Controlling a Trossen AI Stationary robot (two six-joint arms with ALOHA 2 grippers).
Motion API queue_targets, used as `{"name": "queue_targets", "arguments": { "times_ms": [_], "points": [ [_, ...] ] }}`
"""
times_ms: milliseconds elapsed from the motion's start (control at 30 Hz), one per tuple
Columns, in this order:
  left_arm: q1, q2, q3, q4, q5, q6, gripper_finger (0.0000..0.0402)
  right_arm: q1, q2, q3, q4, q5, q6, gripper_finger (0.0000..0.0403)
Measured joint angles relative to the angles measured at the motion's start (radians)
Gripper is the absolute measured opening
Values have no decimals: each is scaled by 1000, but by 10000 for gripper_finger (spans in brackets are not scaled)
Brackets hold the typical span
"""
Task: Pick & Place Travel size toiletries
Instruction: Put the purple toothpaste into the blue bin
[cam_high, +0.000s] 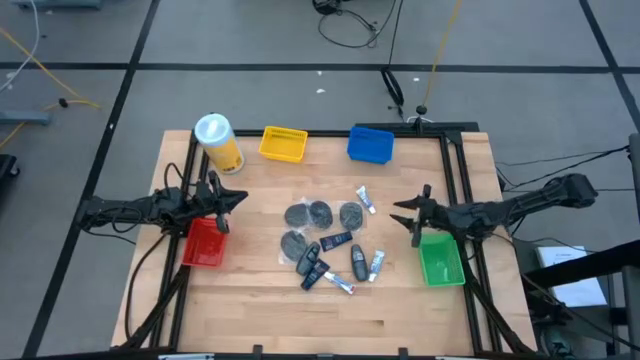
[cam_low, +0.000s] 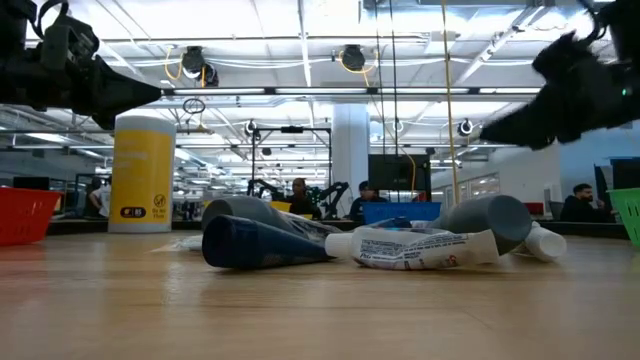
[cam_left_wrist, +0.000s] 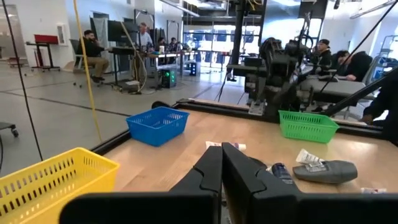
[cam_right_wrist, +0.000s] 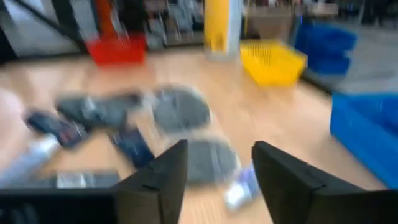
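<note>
The robot's left gripper should next go to the middle round grey disc (cam_high: 320, 214) in the far row of the cluster and close there.
The travel size toiletries (cam_high: 325, 245) lie in a loose cluster on the middle of the wooden table: round grey discs (cam_high: 320, 211), small white-blue tubes (cam_high: 366, 200) and dark bottles (cam_high: 358, 262). In the low view a dark bottle (cam_low: 265, 243) and a crumpled tube (cam_low: 415, 248) lie on their sides. My left gripper (cam_high: 232, 198) is shut and hangs in the air over the far end of the red bin (cam_high: 205, 243), left of the cluster; its fingers (cam_left_wrist: 221, 171) are closed together. My right gripper (cam_high: 408, 213) is open, raised beside the green bin (cam_high: 441, 258), pointing at the cluster (cam_right_wrist: 180, 112).
A yellow canister with a white lid (cam_high: 218, 142), a yellow bin (cam_high: 283, 144) and a blue bin (cam_high: 371, 144) stand along the far edge. Black frame rails (cam_high: 455, 180) run along the table's sides. Bare wood lies near the front edge (cam_high: 320, 325). People sit in the room beyond (cam_left_wrist: 93, 53).
</note>
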Motion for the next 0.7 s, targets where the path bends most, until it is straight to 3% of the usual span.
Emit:
{"name": "queue_targets", "arguments": {
  "times_ms": [167, 367, 567, 700],
  "points": [
    [0, 0, 0, 0, 0, -13, 23, -82, 258, 77, 89, -1, 78, 223],
    [1, 0, 0, 22, -35, 2, 12, -196, 587, 194, 164, -38, 86, 245],
    [1, 0, 0, 40, -105, -7, 3, -279, 833, 307, 181, -63, 100, 239],
    [1, 0, 0, 43, -105, -12, 15, -332, 929, 343, 174, -153, 131, 220]
  ]
}}
